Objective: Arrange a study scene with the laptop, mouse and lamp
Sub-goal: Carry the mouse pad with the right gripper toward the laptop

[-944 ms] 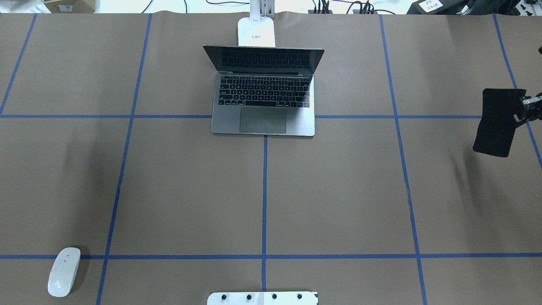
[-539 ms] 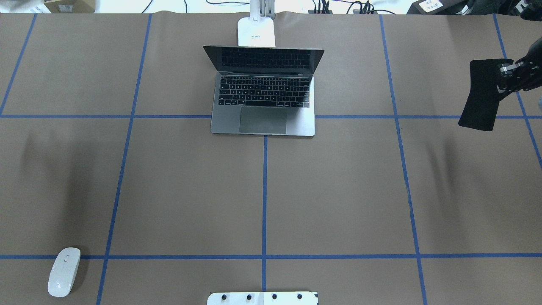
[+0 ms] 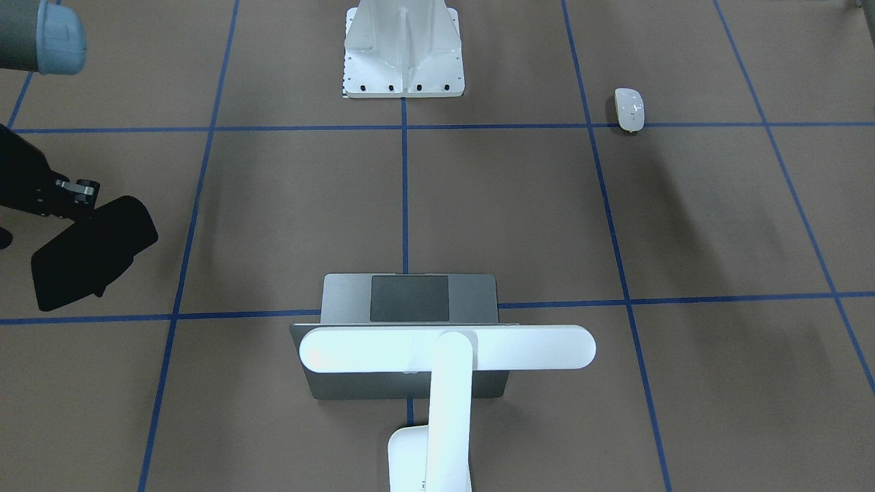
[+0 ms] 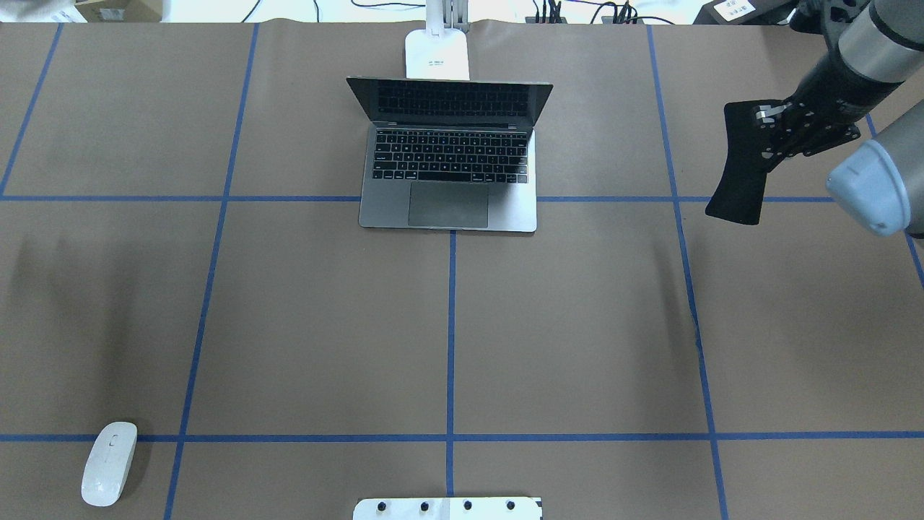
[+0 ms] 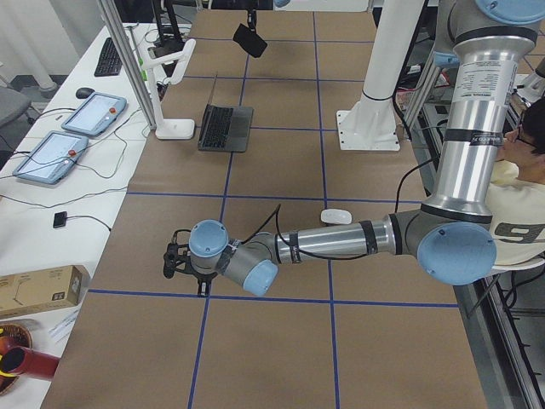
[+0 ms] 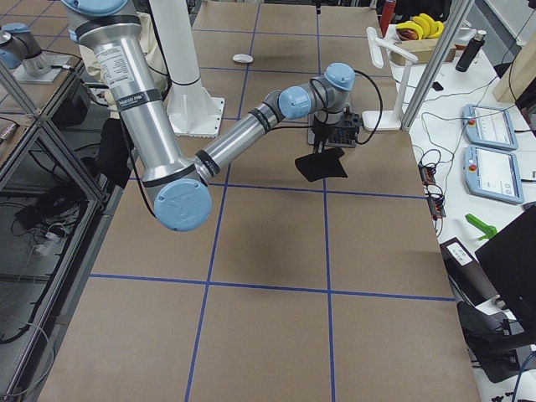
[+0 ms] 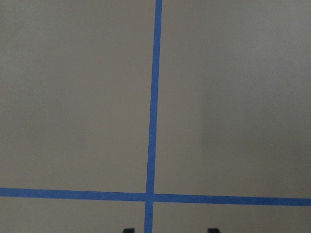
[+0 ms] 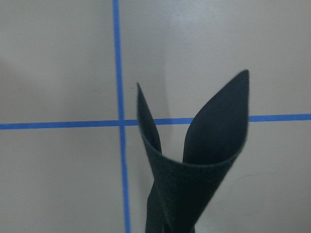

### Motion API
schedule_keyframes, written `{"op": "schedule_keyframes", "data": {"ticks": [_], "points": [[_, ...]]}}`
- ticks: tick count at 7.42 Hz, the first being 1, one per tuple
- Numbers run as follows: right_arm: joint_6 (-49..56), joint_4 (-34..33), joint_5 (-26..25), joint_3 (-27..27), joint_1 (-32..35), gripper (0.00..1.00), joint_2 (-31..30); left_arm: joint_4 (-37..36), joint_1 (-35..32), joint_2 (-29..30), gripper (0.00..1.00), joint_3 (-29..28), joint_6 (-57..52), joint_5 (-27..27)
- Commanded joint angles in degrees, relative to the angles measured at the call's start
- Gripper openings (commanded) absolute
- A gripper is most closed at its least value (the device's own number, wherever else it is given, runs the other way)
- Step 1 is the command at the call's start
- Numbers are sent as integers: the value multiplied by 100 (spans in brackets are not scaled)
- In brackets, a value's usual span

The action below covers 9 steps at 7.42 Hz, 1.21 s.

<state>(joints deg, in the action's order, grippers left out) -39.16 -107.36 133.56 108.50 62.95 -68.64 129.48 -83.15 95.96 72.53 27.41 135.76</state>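
Observation:
The black mat will go down flat from my right gripper beside the grey laptop's trackpad side (image 3: 252, 275) (image 8: 48, 174), close to where the blue tape crosses.
The open grey laptop (image 4: 451, 166) stands at the table's far middle, its trackpad toward the robot. The white lamp (image 3: 448, 348) stands behind it, bar head over the lid; its base shows in the overhead view (image 4: 437, 54). The white mouse (image 4: 109, 463) lies at the near left, by a blue tape line. My right gripper (image 4: 776, 137) is shut on a flat black mat (image 4: 743, 173) that hangs curled above the table, right of the laptop. My left gripper (image 7: 169, 230) shows only two fingertips set apart, open and empty, over a tape crossing.
The white bolted pedestal (image 3: 404, 51) stands at the robot's edge in the middle. Blue tape lines (image 4: 451, 332) split the brown table into squares. Tablets and cables (image 5: 85, 115) lie beyond the far edge. A person (image 5: 524, 162) sits by the robot's left side.
My right gripper has carried the black mat in from the right edge, leftward and toward the far side. Laptop, lamp and mouse have not moved.

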Motion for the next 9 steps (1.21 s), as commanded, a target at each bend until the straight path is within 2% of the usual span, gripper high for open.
{"op": "schedule_keyframes", "data": {"ticks": [1, 5, 7, 9], "points": [[-755, -13, -84, 110, -474, 0, 306, 16, 0, -77, 59, 24, -8, 3], [-1278, -4, -146, 101, -731, 0, 676, 16, 0, -77, 59, 24, -8, 3], [-1287, 13, -514, -30, -993, 0, 843, 7, 9, -77, 59, 24, -8, 3], [-1287, 22, -559, -127, -1030, 0, 870, 7, 9, -77, 59, 15, -8, 3]]}}
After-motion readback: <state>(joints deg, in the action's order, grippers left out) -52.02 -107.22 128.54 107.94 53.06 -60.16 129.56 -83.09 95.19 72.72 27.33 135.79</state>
